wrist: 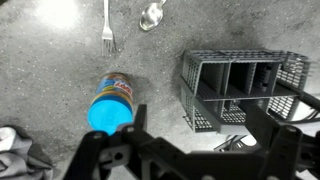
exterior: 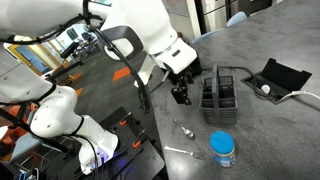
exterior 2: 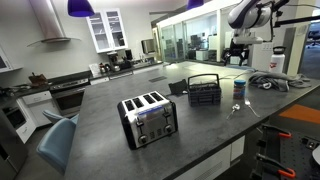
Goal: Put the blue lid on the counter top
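Note:
The robot's gripper will next go to the blue lid on the jar beside the cutlery caddy and close around the blue lid's outer edge [exterior: 222,144] [wrist: 109,114].
The blue lid [wrist: 108,116] sits screwed on the small clear jar [wrist: 116,90], which stands upright on the dark speckled counter top [wrist: 50,70]. In both exterior views the lid [exterior: 223,141] [exterior 2: 239,82] tops the jar near the counter's edge. My gripper [wrist: 185,160] is open and empty, its two dark fingers spread wide at the bottom of the wrist view. It hangs above the counter [exterior: 270,130], beside the cutlery caddy and apart from the jar. It also shows in both exterior views [exterior: 181,97] [exterior 2: 239,58].
A dark mesh cutlery caddy [wrist: 240,85] [exterior: 220,95] [exterior 2: 205,93] stands by the jar. A fork [wrist: 107,35] and a spoon [wrist: 152,15] lie on the counter. A toaster [exterior 2: 148,118] and a black box [exterior: 275,78] stand farther off.

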### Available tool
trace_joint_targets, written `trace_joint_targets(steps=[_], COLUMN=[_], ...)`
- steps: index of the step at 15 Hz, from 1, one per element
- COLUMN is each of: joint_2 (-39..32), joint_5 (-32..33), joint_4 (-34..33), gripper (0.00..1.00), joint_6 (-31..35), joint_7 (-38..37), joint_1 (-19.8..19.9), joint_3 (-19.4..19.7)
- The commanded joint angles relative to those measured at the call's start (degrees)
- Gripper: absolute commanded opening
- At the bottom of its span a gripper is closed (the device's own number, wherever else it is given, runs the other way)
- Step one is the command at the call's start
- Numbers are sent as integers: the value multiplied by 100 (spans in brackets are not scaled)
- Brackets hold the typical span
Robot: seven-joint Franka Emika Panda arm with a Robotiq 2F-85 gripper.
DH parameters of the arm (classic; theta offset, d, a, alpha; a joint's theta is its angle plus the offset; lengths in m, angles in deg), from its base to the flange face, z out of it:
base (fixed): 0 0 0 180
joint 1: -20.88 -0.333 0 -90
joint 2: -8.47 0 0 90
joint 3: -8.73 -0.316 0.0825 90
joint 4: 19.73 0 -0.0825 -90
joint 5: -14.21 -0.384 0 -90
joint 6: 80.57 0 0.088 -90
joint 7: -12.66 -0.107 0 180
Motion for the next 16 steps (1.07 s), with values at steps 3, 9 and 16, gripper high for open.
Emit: trace_joint_targets(steps=[3, 9, 16], joint_2=[-359, -395, -1357], joint_5=[231, 225, -272], joint_4=[-205, -276, -1116], gripper=[100, 100, 100], joint_6=[-19, -37, -386], joint_7=[-276, -286, -62], joint_1=[149, 153, 631], joint_3=[-28, -26, 351])
